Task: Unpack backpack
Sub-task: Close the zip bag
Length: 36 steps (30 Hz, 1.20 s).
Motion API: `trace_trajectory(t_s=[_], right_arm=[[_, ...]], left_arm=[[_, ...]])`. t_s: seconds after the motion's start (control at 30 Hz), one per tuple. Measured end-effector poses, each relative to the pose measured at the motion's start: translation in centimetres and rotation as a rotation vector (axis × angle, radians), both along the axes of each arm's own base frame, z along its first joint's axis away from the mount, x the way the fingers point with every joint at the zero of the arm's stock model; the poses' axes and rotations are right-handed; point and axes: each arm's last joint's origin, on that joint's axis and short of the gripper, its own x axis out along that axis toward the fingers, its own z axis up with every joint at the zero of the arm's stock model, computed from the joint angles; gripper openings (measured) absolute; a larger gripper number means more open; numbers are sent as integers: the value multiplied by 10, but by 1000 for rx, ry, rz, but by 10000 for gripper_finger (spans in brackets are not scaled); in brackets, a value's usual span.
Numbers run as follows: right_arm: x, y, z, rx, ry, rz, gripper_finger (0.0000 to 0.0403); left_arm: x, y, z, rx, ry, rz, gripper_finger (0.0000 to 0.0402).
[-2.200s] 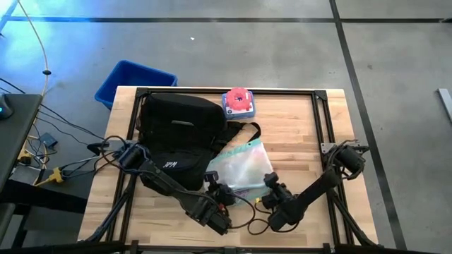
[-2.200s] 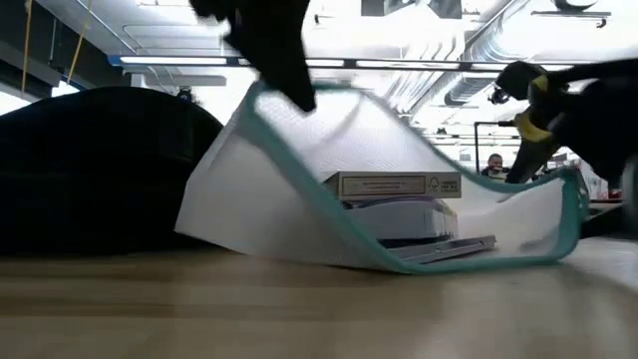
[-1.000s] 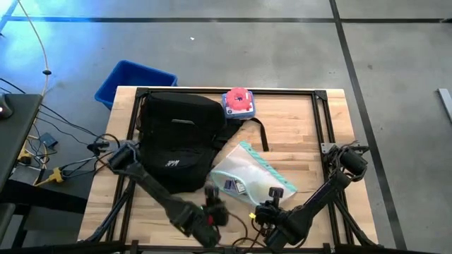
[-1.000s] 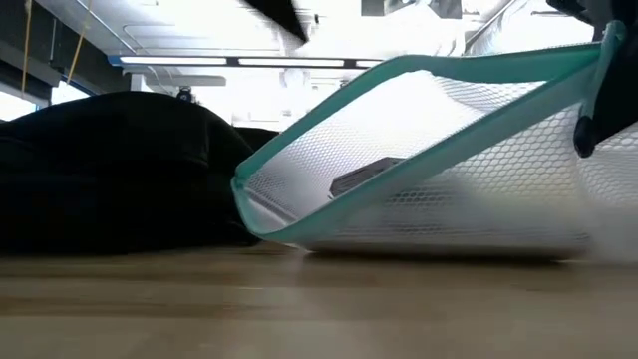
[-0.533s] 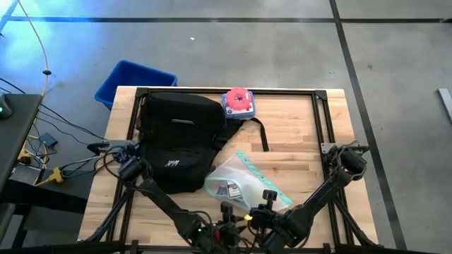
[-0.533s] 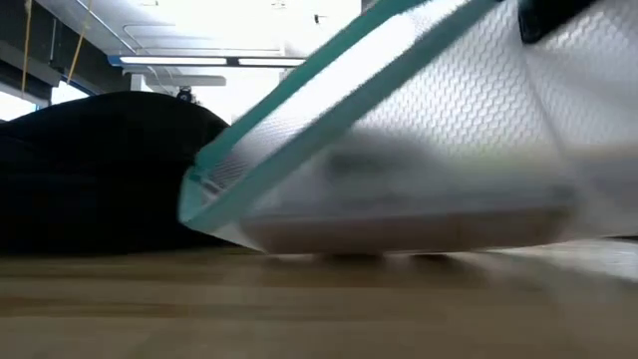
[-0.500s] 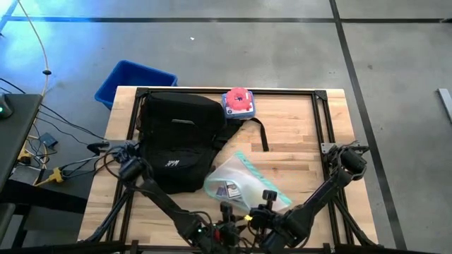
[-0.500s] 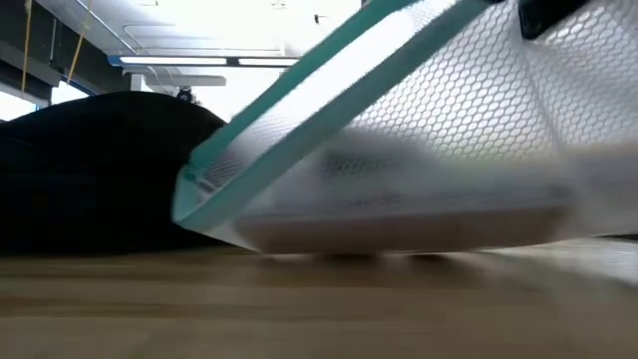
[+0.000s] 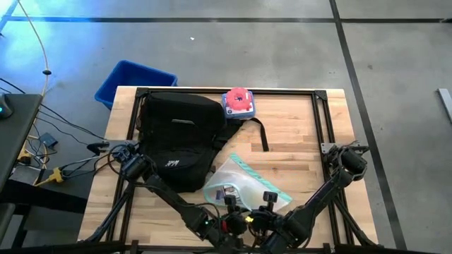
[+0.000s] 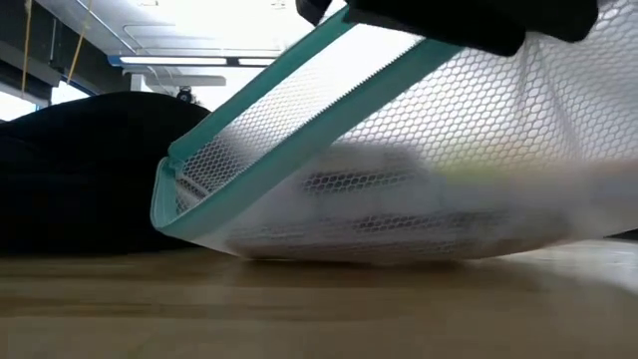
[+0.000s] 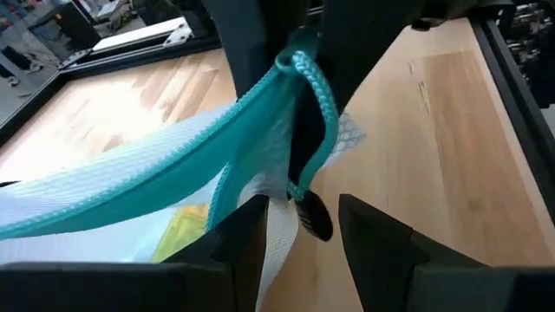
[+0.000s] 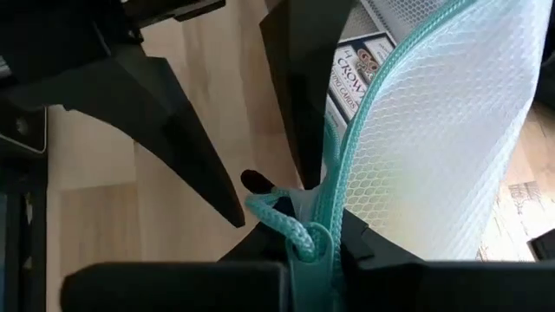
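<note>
I have the cord loop trapped against the pouch's corner with my right gripper, so my left gripper will take the black zipper pull (image 11: 315, 217) before my right gripper frees the cord loop.
The black backpack (image 9: 176, 137) lies flat on the table's left half; it also shows in the low view (image 10: 80, 170). A white mesh pouch (image 9: 244, 182) with a teal zipper lies beside it near the front edge, with a card box (image 12: 355, 69) inside. My right gripper (image 9: 267, 204) is shut on the pouch's zipper end. My left gripper (image 9: 229, 210) is open right beside it. Its two fingers (image 11: 238, 238) stand on either side of the black zipper pull (image 11: 312, 217) without touching it. My right gripper pinches the end of the pouch's teal zipper, at the cord loop (image 12: 299, 232), between its two fingers, coming from the table's near right side. That corner is held up. The zipper edge (image 10: 299, 90) slants down from it, and the pouch's underside (image 10: 379, 249) rests on the table.
A blue bin (image 9: 134, 81) stands off the far left corner. A red and blue toy (image 9: 239, 102) sits at the far edge, with a black strap (image 9: 258, 134) lying below it. Bare wood (image 9: 304, 141) lies on the right half inside the black frame rails.
My left gripper has gone toward the table's right along the near edge, up to the pouch's held corner, and now straddles the zipper pull. My right gripper has drawn the pouch a little toward the near edge, its zipper corner now raised.
</note>
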Motion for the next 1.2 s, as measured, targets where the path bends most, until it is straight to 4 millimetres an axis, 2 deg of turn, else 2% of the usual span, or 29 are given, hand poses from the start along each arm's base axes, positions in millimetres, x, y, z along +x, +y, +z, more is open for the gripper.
trace_trajectory(t_s=[0.1,0.27,0.5,0.83,0.93,1.03,1.07,1.2], right_arm=[[-1,1,0,-1,-3,2,7],[-2,2,0,0,-6,6,7],[-4,2,-7,15,64,34,20],[-7,7,-16,-38,109,95,105],[-6,7,-20,-66,124,118,85],[-8,6,-24,-91,153,126,22],[-10,6,-24,-98,161,121,12],[-19,8,-24,-128,148,78,3]], left_arm=[[-1,-1,0,4,-9,11,95],[-5,-7,1,11,-22,16,14],[-19,-19,5,8,-36,27,4],[-33,-20,7,-1,-6,84,2],[-35,-19,5,-16,9,91,1],[-39,-19,4,-47,49,83,1],[-41,-19,3,-69,67,81,1],[-53,-16,2,-145,147,128,0]])
